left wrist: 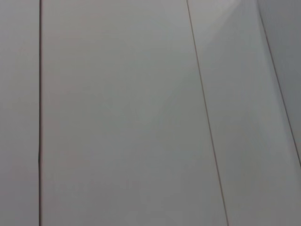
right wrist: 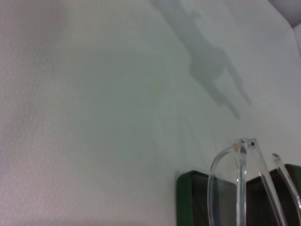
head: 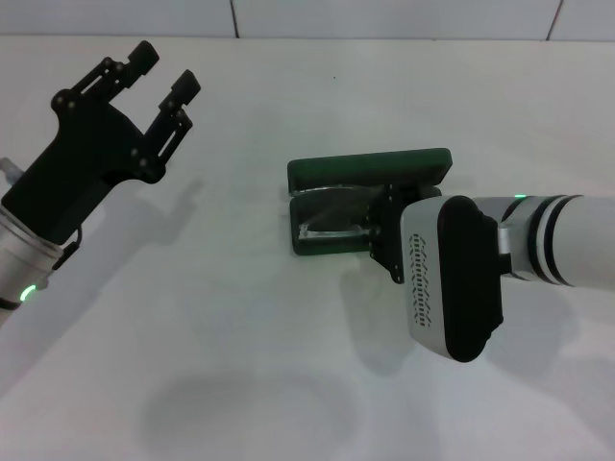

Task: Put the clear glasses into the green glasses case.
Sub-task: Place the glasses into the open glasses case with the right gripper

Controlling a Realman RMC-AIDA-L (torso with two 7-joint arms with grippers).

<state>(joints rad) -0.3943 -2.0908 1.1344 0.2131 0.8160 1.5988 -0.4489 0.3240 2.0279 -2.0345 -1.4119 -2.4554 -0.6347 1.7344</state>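
I should use my right gripper to set the clear glasses free down inside the near tray of the green glasses case (head: 342, 227).
The green glasses case (head: 370, 168) lies open in the middle of the table, its lid folded back on the far side. The clear glasses (head: 332, 221) are in its tray, tilted, with one end under my right gripper (head: 382, 230), which reaches over the tray's right end. In the right wrist view the clear glasses (right wrist: 240, 179) rise close to the camera above a corner of the green case (right wrist: 188, 197). My left gripper (head: 165, 67) is raised at the far left, open and empty, well away from the case.
The white table (head: 240, 336) carries nothing else in view. The left wrist view shows only pale wall panels (left wrist: 117, 117) with seams. A tiled wall (head: 384, 17) runs along the table's far edge.
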